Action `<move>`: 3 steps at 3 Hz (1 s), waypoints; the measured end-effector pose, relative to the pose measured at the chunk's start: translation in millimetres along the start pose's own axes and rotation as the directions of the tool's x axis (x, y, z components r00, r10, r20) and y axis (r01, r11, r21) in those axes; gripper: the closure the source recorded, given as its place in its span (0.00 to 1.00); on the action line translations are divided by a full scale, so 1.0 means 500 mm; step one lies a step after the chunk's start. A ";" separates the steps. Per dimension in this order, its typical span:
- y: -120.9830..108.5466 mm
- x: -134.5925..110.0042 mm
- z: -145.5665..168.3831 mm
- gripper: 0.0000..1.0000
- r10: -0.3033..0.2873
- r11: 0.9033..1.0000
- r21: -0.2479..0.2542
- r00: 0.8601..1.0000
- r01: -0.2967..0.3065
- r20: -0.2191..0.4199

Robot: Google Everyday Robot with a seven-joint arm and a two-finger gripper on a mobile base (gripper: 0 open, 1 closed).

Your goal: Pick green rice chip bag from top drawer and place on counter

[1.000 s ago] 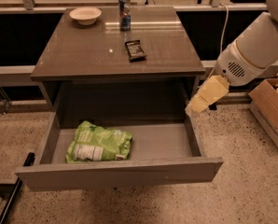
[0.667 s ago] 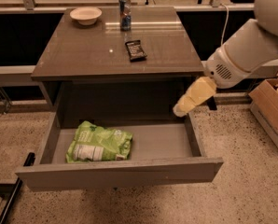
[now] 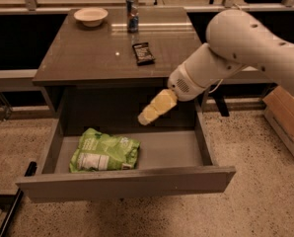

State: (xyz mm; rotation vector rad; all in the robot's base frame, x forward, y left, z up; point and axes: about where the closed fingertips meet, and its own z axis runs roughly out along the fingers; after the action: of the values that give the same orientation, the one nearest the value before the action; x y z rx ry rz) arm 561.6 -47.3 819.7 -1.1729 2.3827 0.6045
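Observation:
The green rice chip bag's end (image 3: 133,148) nearest the middle of the top drawer, away from the drawer's side, will be gripped by my gripper.
The green rice chip bag (image 3: 104,152) lies flat on the left part of the floor of the open top drawer (image 3: 127,182), white label panel toward the front. The counter (image 3: 112,46) is the glossy grey-brown tabletop above the drawer. My gripper (image 3: 146,116), with yellowish fingers, hangs over the drawer's middle, just under the counter's front edge. It sits to the right of and above the bag and does not touch it. It holds nothing.
On the counter stand a white bowl (image 3: 91,16) at the back left, a can (image 3: 132,7) at the back middle and a small dark wrapper (image 3: 143,53) near the centre. A cardboard box (image 3: 285,120) sits on the floor at right.
My arm has swung left, and the gripper moved from beside the drawer's right wall to over the drawer's middle. The bag has not moved.

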 end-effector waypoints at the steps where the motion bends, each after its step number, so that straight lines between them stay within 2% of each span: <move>1: 0.028 -0.062 0.125 0.00 -0.018 0.995 -0.097 1.000 0.021 0.023; 2: 0.041 -0.076 0.204 0.00 -0.002 0.988 -0.157 1.000 0.006 0.026; 3: 0.058 -0.058 0.289 0.00 0.052 0.977 -0.209 0.998 -0.047 0.020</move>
State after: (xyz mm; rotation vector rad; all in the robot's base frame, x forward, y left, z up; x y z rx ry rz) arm 579.0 65.9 722.4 -1.1847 2.3781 0.8986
